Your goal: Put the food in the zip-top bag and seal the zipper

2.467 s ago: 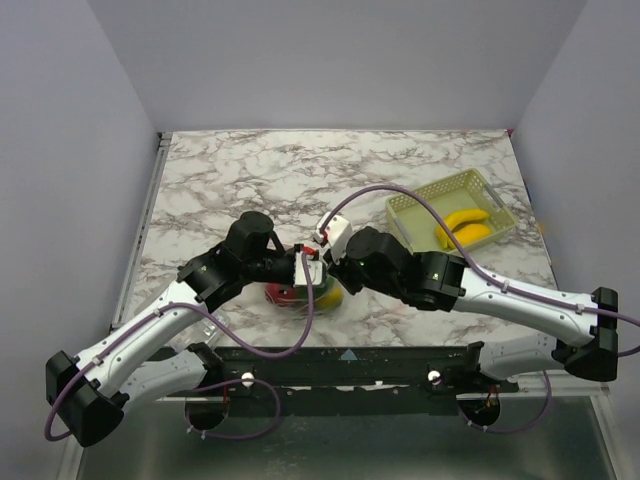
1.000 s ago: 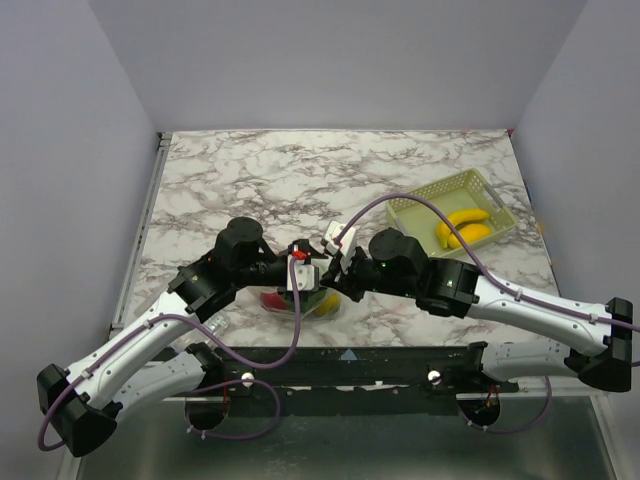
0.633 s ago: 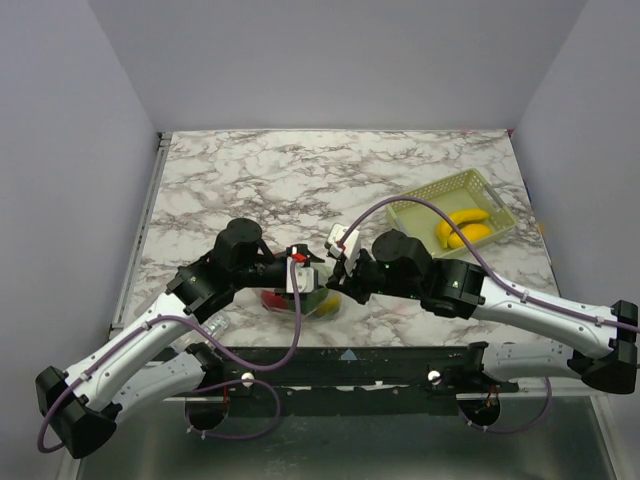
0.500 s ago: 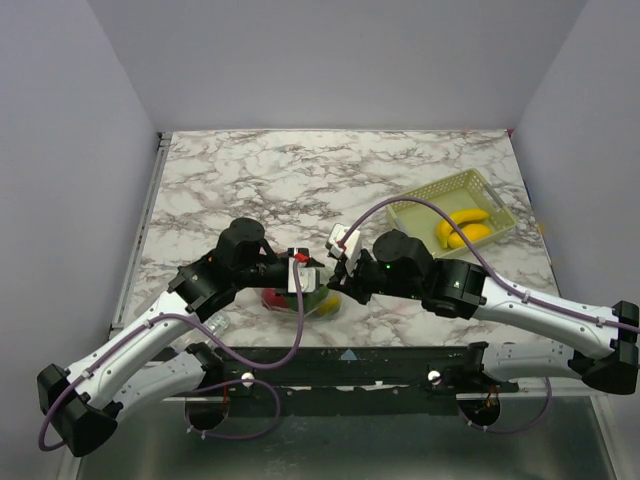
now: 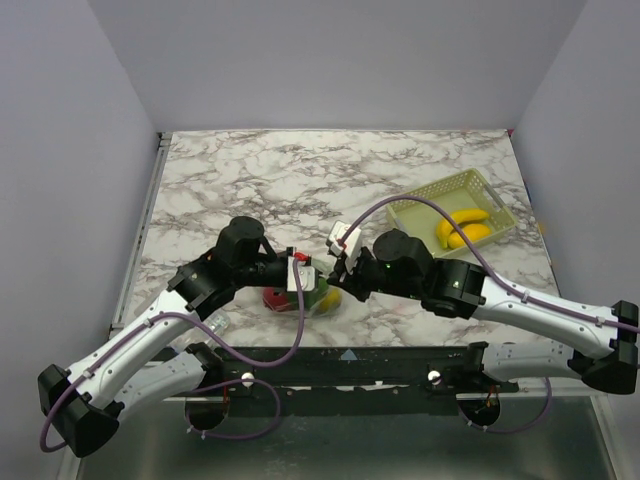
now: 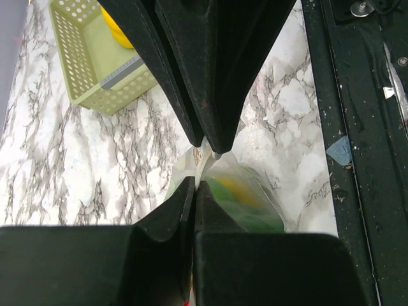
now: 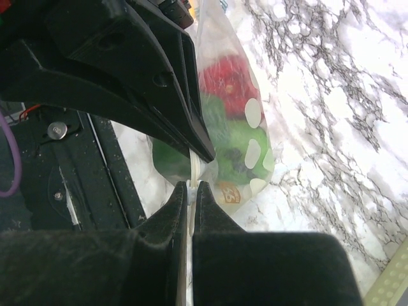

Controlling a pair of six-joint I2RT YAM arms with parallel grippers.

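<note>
I can see a short part of the zipper uncovered between my grippers' fingers, so I should open my right gripper and pinch close against my left gripper (image 7: pixel 194 159) before holding the zipper's end with it while my left gripper runs along the zipper.
The zip-top bag (image 5: pixel 318 298) hangs between my two grippers near the table's front edge. It holds the food: red (image 7: pixel 224 76) and green (image 7: pixel 245 148) toys, and green and yellow ones show in the left wrist view (image 6: pixel 245 194). My left gripper (image 5: pixel 298 274) is shut on the zipper (image 6: pixel 203 157), a pale strip at the bag's top. My right gripper (image 5: pixel 337 268) is shut on the same zipper (image 7: pixel 196 168), tip to tip with the left one. In the wrist views the left gripper (image 6: pixel 194 183) and the right gripper (image 7: pixel 191 185) nearly touch.
A pale green perforated basket (image 5: pixel 412 207) with yellow bananas (image 5: pixel 464 229) stands at the right, also seen in the left wrist view (image 6: pixel 83 70). The black frame rail (image 5: pixel 340 358) runs along the table's front edge just below the bag.
Over 2.5 s both grippers rose slightly, still holding the bag's upper edge, the right one ending slightly right. In the last half second almost nothing moved.
</note>
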